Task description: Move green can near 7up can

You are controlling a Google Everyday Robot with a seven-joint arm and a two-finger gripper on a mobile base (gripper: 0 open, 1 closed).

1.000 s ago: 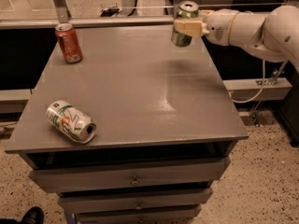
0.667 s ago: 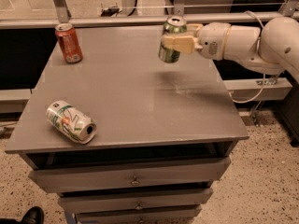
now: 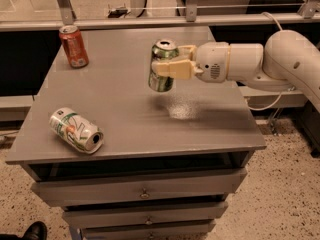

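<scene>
I will release the green can on the grey table (image 3: 119,131), close beside the 7up can's open end.
My gripper (image 3: 165,63) reaches in from the right on a white arm and is shut on the green can (image 3: 162,66), a dark green can with a silver top. It holds the can upright, slightly tilted, in the air above the middle of the grey table (image 3: 125,114). The 7up can (image 3: 76,130), white with green swirls, lies on its side near the table's front left corner, open end facing front right. The green can is well to the right of and behind it.
A red-orange can (image 3: 74,46) stands upright at the table's back left corner. Drawers (image 3: 142,191) run below the front edge. A rail and glass panel run behind the table. A dark shoe (image 3: 32,230) shows at the bottom left on the floor.
My gripper has carried the green can leftward and toward the front, from the table's back right corner to above its middle. Both other cans have stayed put.
</scene>
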